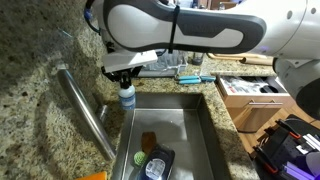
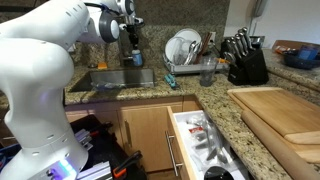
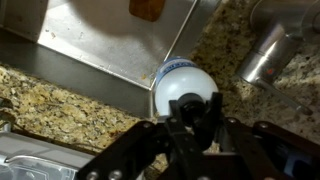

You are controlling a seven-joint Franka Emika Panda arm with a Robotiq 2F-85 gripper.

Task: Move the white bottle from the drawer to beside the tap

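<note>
The white bottle will go down from my gripper onto the granite counter (image 1: 114, 108) (image 3: 224, 66), in the spot between the chrome tap and the edge of the sink.
The white bottle (image 1: 126, 96) with a blue label is held upright just above the granite counter at the back corner of the sink, next to the chrome tap (image 1: 84, 106). It also shows in an exterior view (image 2: 136, 59). My gripper (image 1: 125, 78) comes down from above and is shut on the bottle's dark cap. In the wrist view the fingers (image 3: 196, 112) grip the cap and the white bottle body (image 3: 178, 84) shows below them, with the tap (image 3: 263, 55) to the right. The open drawer (image 2: 200, 142) holds several small items.
The steel sink (image 1: 200, 130) holds a brown sponge (image 1: 148, 140) and a dark container (image 1: 156, 163). A dish rack with a plate (image 2: 184, 50), a glass (image 2: 208, 72), a knife block (image 2: 245, 62) and a wooden cutting board (image 2: 285, 112) stand on the counter.
</note>
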